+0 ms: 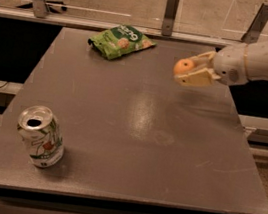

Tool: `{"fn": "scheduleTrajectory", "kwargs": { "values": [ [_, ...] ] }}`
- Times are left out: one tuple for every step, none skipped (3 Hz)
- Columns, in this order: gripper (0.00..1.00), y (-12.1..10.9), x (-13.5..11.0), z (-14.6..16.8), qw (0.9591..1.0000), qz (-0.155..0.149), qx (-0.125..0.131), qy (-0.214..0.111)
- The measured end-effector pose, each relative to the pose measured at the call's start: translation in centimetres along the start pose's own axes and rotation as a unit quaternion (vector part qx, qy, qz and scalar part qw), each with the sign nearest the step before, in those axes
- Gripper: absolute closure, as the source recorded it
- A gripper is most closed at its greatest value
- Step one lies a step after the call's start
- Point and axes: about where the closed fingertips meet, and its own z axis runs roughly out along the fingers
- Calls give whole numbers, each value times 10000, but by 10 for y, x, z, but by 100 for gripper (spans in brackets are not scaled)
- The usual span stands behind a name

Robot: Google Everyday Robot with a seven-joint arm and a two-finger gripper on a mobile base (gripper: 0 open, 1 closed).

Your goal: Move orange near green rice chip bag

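Note:
Next, I set the orange, now held above the grey table, down against the edge of the green rice chip bag (140,49) that faces my gripper.
The orange (183,66) is held between the fingers of my gripper (189,69), above the right part of the grey table (136,124). The gripper is shut on it and reaches in from the right on a white arm (262,61). The green rice chip bag (120,40) lies flat near the table's far edge, to the left of the gripper and a good way from the orange.
A green-and-white soda can (41,136) stands upright, opened, near the table's front left corner. Metal posts and a rail (170,13) run behind the far edge. Office chairs stand on the floor beyond.

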Motion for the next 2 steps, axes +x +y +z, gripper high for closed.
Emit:
{"fn": "scheduleTrajectory", "kwargs": {
  "values": [
    [100,-28,-28,48,9994,-115,6,-315],
    [100,-56,-43,90,9984,-116,44,-546]
  ]
}}
